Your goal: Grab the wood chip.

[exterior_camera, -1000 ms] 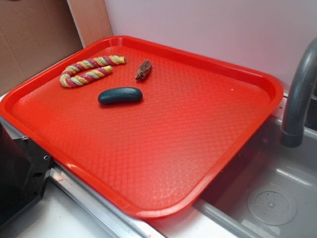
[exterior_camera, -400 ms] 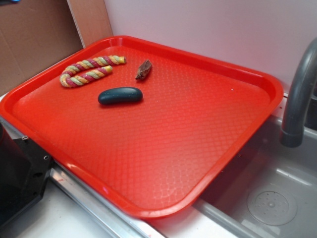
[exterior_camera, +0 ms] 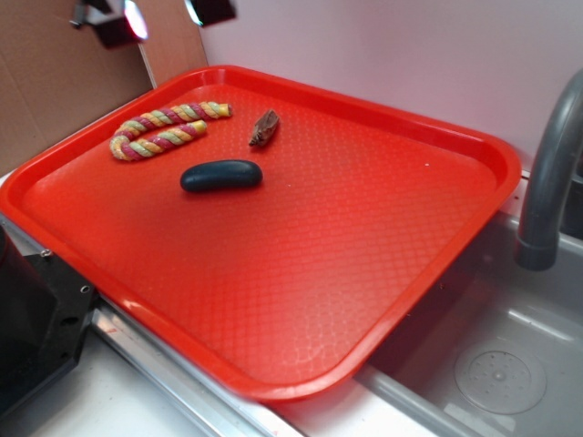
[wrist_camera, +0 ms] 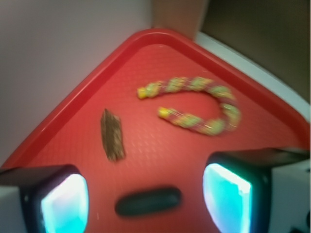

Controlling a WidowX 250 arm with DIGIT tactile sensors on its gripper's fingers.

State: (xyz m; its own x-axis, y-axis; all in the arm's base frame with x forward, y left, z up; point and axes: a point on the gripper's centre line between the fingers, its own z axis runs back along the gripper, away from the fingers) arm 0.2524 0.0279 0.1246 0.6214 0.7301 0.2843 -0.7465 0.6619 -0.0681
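My gripper should close over the near half of the wood chip [exterior_camera: 260, 135] [wrist_camera: 113, 145], the half toward the dark teal oval.
The wood chip [exterior_camera: 264, 127] [wrist_camera: 112, 135] is a small rough brown fragment lying on the red tray [exterior_camera: 383, 273] near its far left corner. My gripper [exterior_camera: 164, 16] [wrist_camera: 146, 201] hangs high above that corner, only its fingertips showing at the top edge of the exterior view. It is open and empty, well above the chip. In the wrist view the chip lies ahead of the left finger [wrist_camera: 60, 201], and the dark teal oval [wrist_camera: 148, 201] shows far below between the two fingers.
A dark teal oval [exterior_camera: 221, 176] lies just in front of the chip and a twisted red-and-yellow rope [exterior_camera: 164, 129] [wrist_camera: 197, 104] to its left. A grey faucet [exterior_camera: 551, 173] and sink [exterior_camera: 492, 364] stand to the right. A white wall and cardboard back the tray.
My gripper has come into the exterior view at the top left, above the tray's far corner. The objects on the tray have not moved.
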